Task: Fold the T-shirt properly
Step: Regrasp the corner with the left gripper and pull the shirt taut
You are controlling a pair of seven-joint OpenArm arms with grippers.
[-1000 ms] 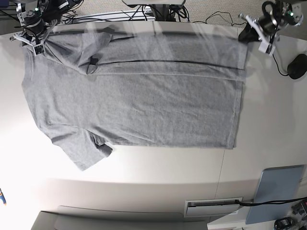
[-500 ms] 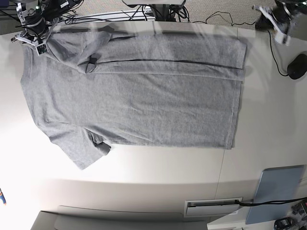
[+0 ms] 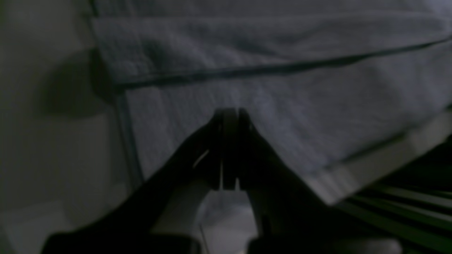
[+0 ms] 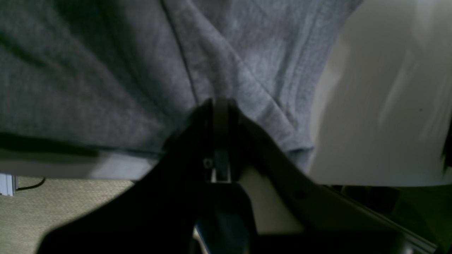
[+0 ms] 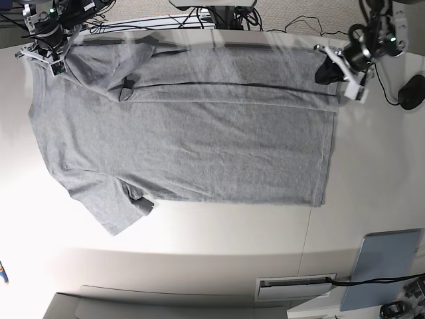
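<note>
The T-shirt's hem corner will leave my left gripper on the side (image 5: 345, 50) of the white table nearest my base, short of the black mouse.
The heather-grey T-shirt (image 5: 192, 139) lies spread on the white table, plain side up. Its far long edge is folded over into a strip (image 5: 226, 70). One sleeve (image 5: 116, 209) sticks out at the near left. My left gripper (image 5: 330, 68) hovers over the hem corner at the far right. In the left wrist view its jaws (image 3: 229, 113) are shut, with flat cloth (image 3: 282, 53) below and nothing between them. My right gripper (image 5: 52, 58) sits at the far-left shoulder corner. Its shut tips (image 4: 220, 103) meet converging creases of the T-shirt (image 4: 106, 70), so they look pinched on it.
A black mouse (image 5: 413, 91) lies at the table's right edge. A blue-grey pad (image 5: 385, 266) and a white slotted box (image 5: 295, 287) sit at the near right. Cables (image 5: 199, 16) run behind the far edge, over carpet (image 4: 70, 201).
The left gripper swung away to the far right, then came back over the shirt's hem corner. The right gripper stayed at the shoulder corner.
</note>
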